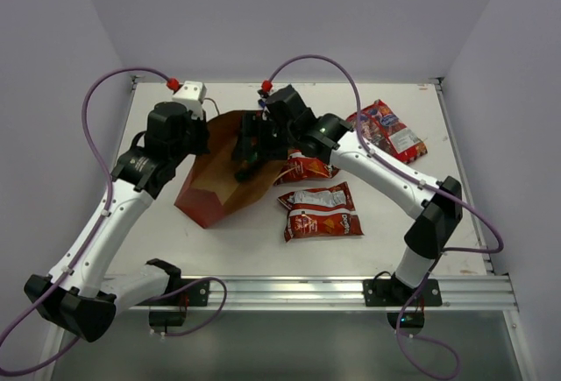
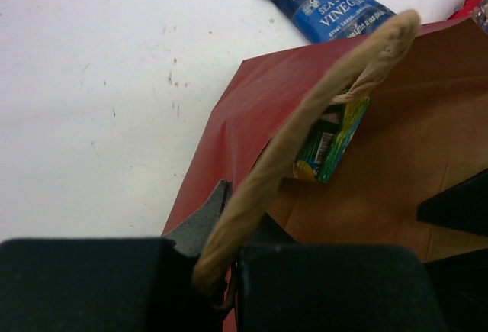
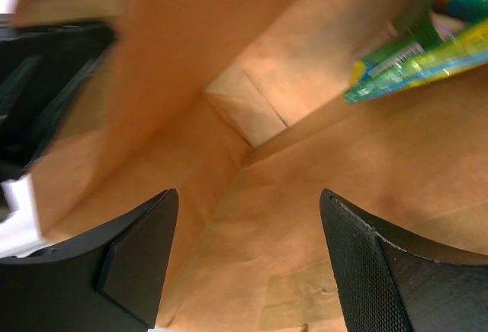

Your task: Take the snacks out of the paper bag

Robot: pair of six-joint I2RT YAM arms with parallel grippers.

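Observation:
The green-yellow snack inside the paper bag has a narrow end (image 1: 256, 166) (image 3: 357, 91). My right gripper needs to go there next and close on it.
The paper bag (image 1: 209, 190) lies on its side, red outside and brown inside (image 3: 305, 217). My left gripper (image 1: 195, 140) (image 2: 229, 271) is shut on the bag's cord handle (image 2: 305, 126) and holds the mouth up. My right gripper (image 1: 246, 160) (image 3: 248, 195) is open inside the bag with nothing between its fingers. A green-yellow snack (image 2: 332, 137) (image 3: 415, 53) lies inside, ahead and to the right of the right fingers. On the table are a blue snack (image 2: 324, 0), two red-and-silver chip bags (image 1: 322, 211) (image 1: 307, 169) and a larger red snack (image 1: 390, 129).
The white table (image 1: 263, 254) ends at a metal rail (image 1: 351, 289) along the near edge. Grey walls close in the back and both sides. Two black right fingers (image 2: 457, 206) show at the edge of the left wrist view.

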